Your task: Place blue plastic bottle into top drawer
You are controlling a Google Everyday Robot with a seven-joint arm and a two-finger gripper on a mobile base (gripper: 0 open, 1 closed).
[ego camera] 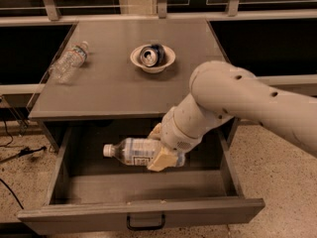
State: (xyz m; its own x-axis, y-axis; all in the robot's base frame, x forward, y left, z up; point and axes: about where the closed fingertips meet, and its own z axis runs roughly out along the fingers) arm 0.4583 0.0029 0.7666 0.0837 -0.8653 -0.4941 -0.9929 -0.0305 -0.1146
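Observation:
Next, I let go of the blue plastic bottle with my gripper on the bottom of the top drawer, straight (141,174) behind the black handle.
The clear plastic bottle (132,151) lies on its side, white cap to the left, held inside the open top drawer (143,214) above its floor. My gripper (161,150) is shut on the bottle's right end, with one tan finger (162,160) over the label. My arm reaches down into the drawer from the right. The drawer is pulled out, with its black handle at the front centre.
On the cabinet top (114,88) a smaller clear bottle (68,61) lies at the left edge. A white bowl (152,58) holding a can stands at the middle back. A railing runs behind the cabinet. Cables lie on the floor at the left.

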